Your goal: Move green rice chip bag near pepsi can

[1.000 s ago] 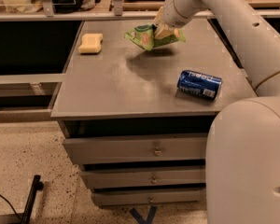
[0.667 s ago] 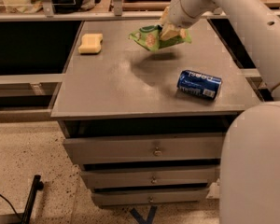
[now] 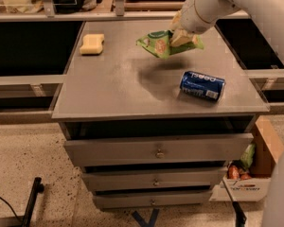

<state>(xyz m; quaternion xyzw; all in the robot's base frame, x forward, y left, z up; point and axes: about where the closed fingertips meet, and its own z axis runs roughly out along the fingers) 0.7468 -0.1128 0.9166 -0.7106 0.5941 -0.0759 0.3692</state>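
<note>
The green rice chip bag, still hanging above the cabinet top, will be let go by my gripper on the grey cabinet top just behind the pepsi can (image 3: pixel 175 59).
The green rice chip bag (image 3: pixel 160 43) is a light-green foil bag with orange chip pictures. It hangs in the air above the grey cabinet top (image 3: pixel 113 86), held by my gripper (image 3: pixel 180 36), which is shut on its right end. The pepsi can (image 3: pixel 202 85) is blue with white lettering and lies on its side on the right part of the top. The bag is above and to the left of the can, apart from it. The bag's shadow falls on the top just left of the can.
A pale yellow sponge block (image 3: pixel 92 44) lies at the far left of the top. Below are drawers (image 3: pixel 156 150). A cardboard box (image 3: pixel 248 174) with packets stands on the floor at the right. Shelving with clutter runs behind.
The gripper has carried the bag toward me and to the right, closer to the can. The can and the sponge have not moved.
</note>
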